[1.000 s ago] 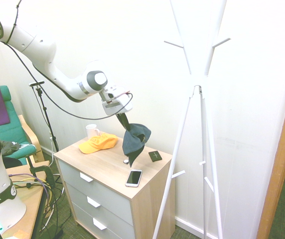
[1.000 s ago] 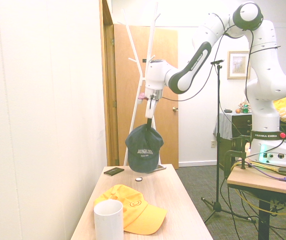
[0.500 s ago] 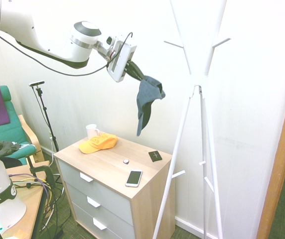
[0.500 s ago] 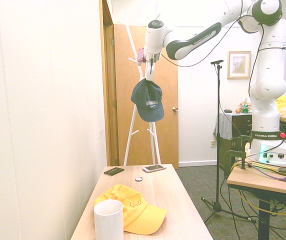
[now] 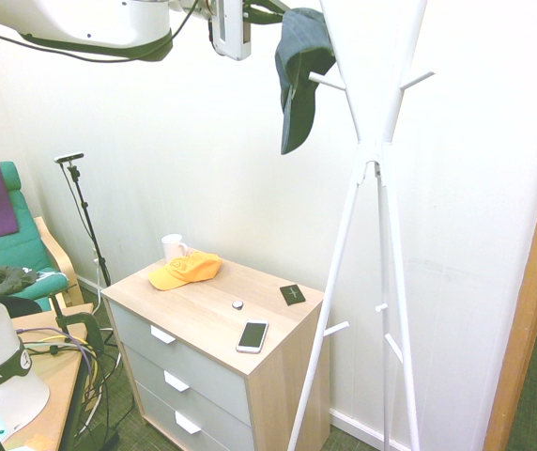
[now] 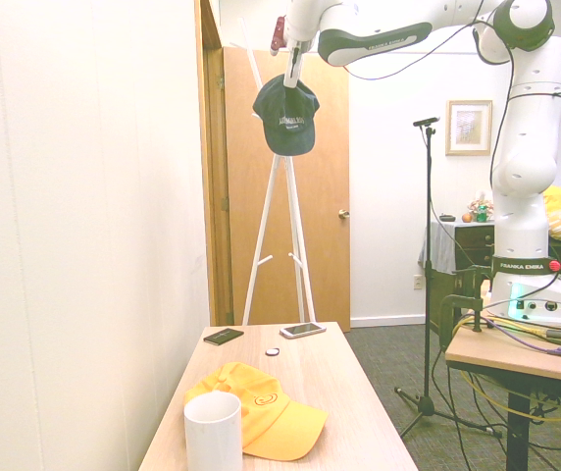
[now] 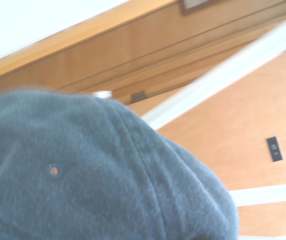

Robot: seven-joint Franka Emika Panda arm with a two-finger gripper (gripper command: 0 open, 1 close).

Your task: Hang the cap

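The gripper should release the dark slate cap, now hanging beside an upper peg, on the white coat rack (image 6: 297,150), near the spot where the rack's poles cross.
The dark slate cap (image 5: 299,66) hangs high up, its brim pointing down, right beside an upper peg (image 5: 326,83) of the white coat rack (image 5: 374,150). My gripper (image 5: 265,9) is at the top edge of the first exterior view, shut on the cap's upper edge. From the other side the cap (image 6: 285,118) shows pale lettering on its front and dangles below the gripper (image 6: 291,71) in front of the rack (image 6: 279,201). The wrist view is filled by the cap's fabric (image 7: 103,175), with a white rack pole (image 7: 233,70) behind it.
Below stands a wooden dresser (image 5: 207,324) bearing an orange-yellow cap (image 5: 186,270), a white mug (image 5: 172,247), a phone (image 5: 252,335), a black wallet (image 5: 293,294) and a small round item (image 5: 237,303). A wooden door (image 6: 325,186) is behind the rack.
The arm has risen and swung toward the rack, carrying the cap from just above the dresser up to the rack's upper pegs. The grip has stayed shut.
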